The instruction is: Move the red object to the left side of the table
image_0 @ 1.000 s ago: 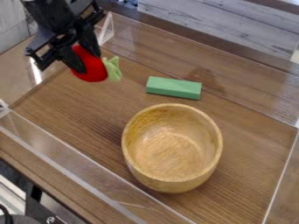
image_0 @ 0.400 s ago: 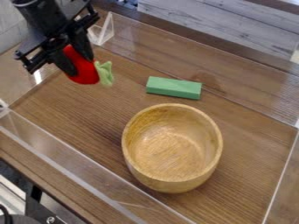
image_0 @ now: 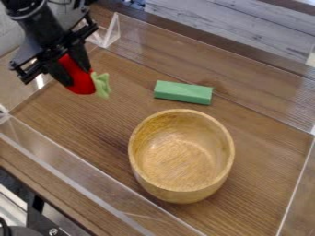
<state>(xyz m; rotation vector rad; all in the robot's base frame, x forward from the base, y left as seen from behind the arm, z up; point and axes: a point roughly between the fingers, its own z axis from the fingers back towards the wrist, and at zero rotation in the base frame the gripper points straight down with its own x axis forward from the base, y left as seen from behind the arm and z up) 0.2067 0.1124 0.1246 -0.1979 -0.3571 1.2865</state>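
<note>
My gripper will set the red object, now hanging just above the table, free, letting it rest on the table (image_0: 92, 104) between the wooden bowl and the nearby clear wall.
The red object (image_0: 80, 78), a small bright-red toy fruit with a light green leafy tip, hangs just above the brown wood-grain table (image_0: 87, 129) near its left side. My black gripper (image_0: 72, 66) comes down from the upper left and is shut on the fruit, the green tip sticking out to the right of the fingers. Part of the fruit is hidden behind the fingers.
A flat green rectangular block (image_0: 182, 90) lies near the middle back of the table. A large round wooden bowl (image_0: 181, 154) stands at the front right. Clear acrylic walls (image_0: 74, 180) edge the tabletop.
My gripper has carried the red fruit a little to the left and slightly lower. The block and bowl have not moved.
</note>
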